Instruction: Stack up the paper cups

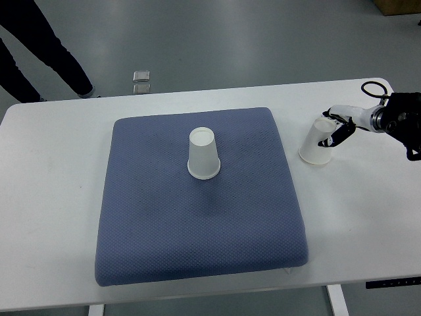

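Note:
Next, my right gripper releases its paper cup on top of the white paper cup (200,130) on the blue mat.
One white paper cup (202,153) stands upside down near the middle of the blue mat (145,224). A second white paper cup (316,145) stands upside down on the white table, just right of the mat. My right hand (337,126) reaches in from the right edge. Its fingers (342,131) close on the upper right side of this second cup, which still rests on the table. My left arm is not in view.
The white table (59,197) carries the mat, with bare strips on both sides. A black cable (372,88) loops near the right wrist. A person's dark-trousered legs (46,52) stand on the floor beyond the table's far left. A small object (141,76) lies on the floor.

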`<state>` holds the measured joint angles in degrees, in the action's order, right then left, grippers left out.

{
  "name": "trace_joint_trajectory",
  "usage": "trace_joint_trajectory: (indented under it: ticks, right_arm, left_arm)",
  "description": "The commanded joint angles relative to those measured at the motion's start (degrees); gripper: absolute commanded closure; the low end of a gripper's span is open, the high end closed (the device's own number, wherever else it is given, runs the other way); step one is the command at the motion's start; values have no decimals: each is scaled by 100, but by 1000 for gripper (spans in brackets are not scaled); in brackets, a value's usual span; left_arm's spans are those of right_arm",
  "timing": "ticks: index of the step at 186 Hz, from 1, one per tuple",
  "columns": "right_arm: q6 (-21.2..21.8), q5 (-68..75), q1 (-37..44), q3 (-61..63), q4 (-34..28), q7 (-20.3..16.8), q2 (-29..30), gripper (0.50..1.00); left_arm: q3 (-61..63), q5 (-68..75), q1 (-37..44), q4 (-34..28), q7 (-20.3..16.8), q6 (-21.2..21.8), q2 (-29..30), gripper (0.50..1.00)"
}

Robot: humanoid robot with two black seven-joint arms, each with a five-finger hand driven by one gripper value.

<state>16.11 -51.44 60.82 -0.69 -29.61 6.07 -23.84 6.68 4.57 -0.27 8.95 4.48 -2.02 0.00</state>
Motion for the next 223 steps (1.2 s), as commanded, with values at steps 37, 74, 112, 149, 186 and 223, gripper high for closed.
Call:
trace_joint_trajectory:
  ticks: [37, 74, 112, 149, 186, 223]
  right_arm:
    - [103, 275, 668, 121, -211, 316, -130, 904]
    - [288, 310, 1195, 253, -984, 448, -226, 899]
    - [420, 301, 1697, 245, -1688, 448, -103, 897]
    - [718, 275, 2285, 130, -1881, 439, 283, 895]
    - [833, 205, 2602, -494, -1908, 431, 820, 891]
    - [833, 20, 2637, -713, -1908, 422, 1101, 887]
  left_arm:
    - [0, 0, 0, 1, 0, 0, 0, 500]
    - [0, 0, 0, 1, 0, 0, 0, 500]
    - [0, 0, 0, 1, 0, 0, 0, 500]
    - [0, 0, 0, 1, 0, 0, 0, 500]
    - [0, 0, 0, 1, 0, 0, 0, 500]
    - [0, 0, 0, 1, 0, 0, 0, 500]
